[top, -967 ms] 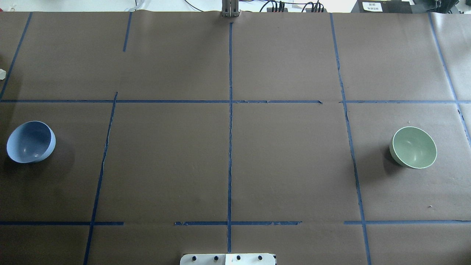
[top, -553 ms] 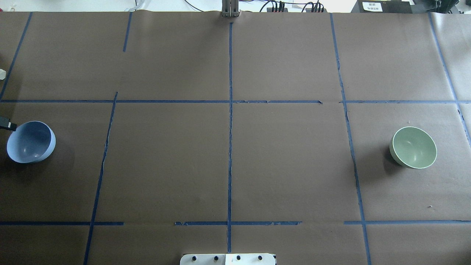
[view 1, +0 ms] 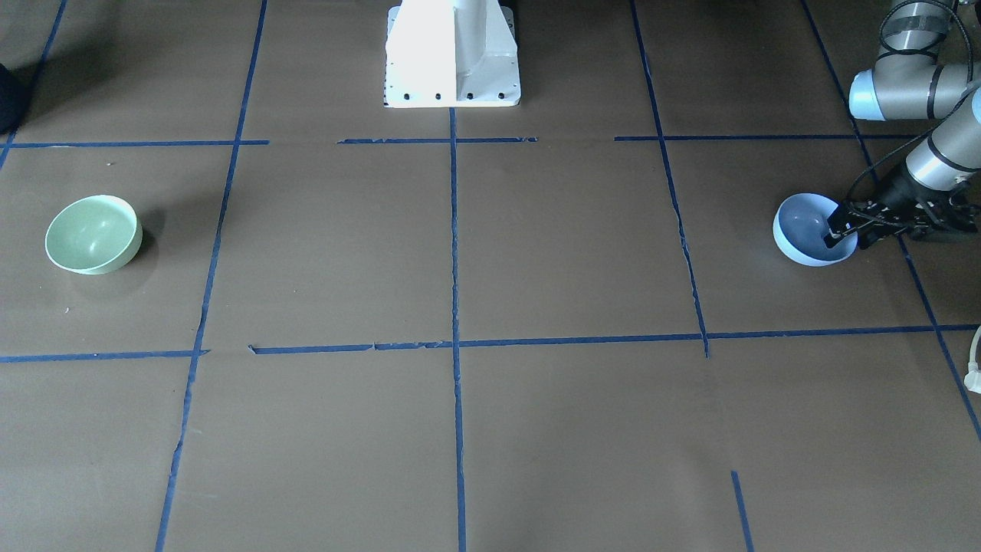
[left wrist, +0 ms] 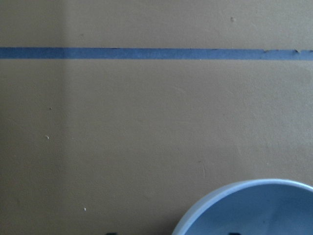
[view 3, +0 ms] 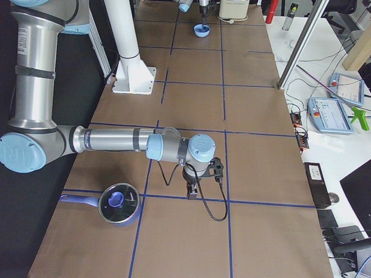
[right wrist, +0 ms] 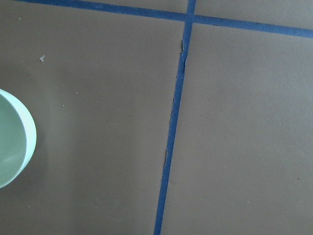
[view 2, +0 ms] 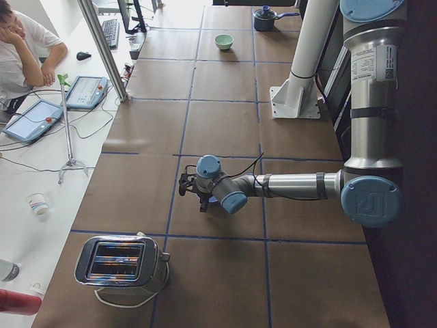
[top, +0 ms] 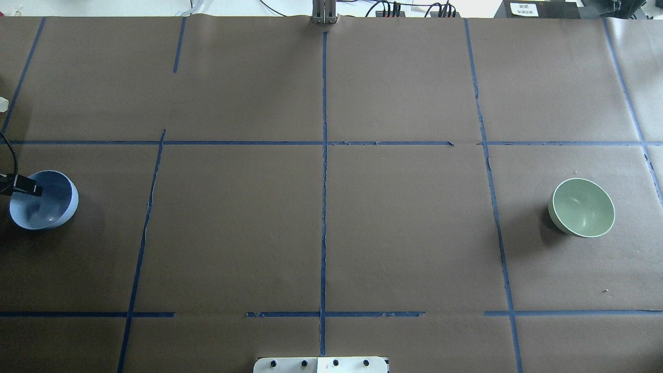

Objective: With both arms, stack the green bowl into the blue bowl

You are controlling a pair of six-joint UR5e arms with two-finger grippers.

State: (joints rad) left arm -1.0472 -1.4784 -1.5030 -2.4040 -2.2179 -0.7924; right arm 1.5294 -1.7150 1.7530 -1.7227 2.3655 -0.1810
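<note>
My left gripper is going to set the blue bowl free on the middle tape line [view 1: 454, 247], in front of the white pedestal.
The blue bowl [view 1: 805, 230] sits upright at the table's left end; it also shows in the overhead view [top: 49, 207] and the left wrist view [left wrist: 254, 210]. My left gripper [view 1: 845, 236] is at its outer rim, jaws apart, with one finger [top: 30, 188] inside the bowl. The green bowl [top: 582, 207] sits alone at the right end, also in the front-facing view [view 1: 93, 234] and at the left edge of the right wrist view [right wrist: 14, 147]. My right gripper [view 3: 193, 190] shows only in the exterior right view; it is open.
The white pedestal [view 1: 452, 54] stands at the robot's edge of the table. A toaster [view 2: 119, 261] sits beyond the blue bowl at the left end. A pot with a blue lid [view 3: 119, 204] sits near the right arm. Blue tape lines cross the brown table cover.
My left gripper has come in from the overhead view's left edge, and its finger now reaches over the blue bowl's rim. Both bowls are where they were.
</note>
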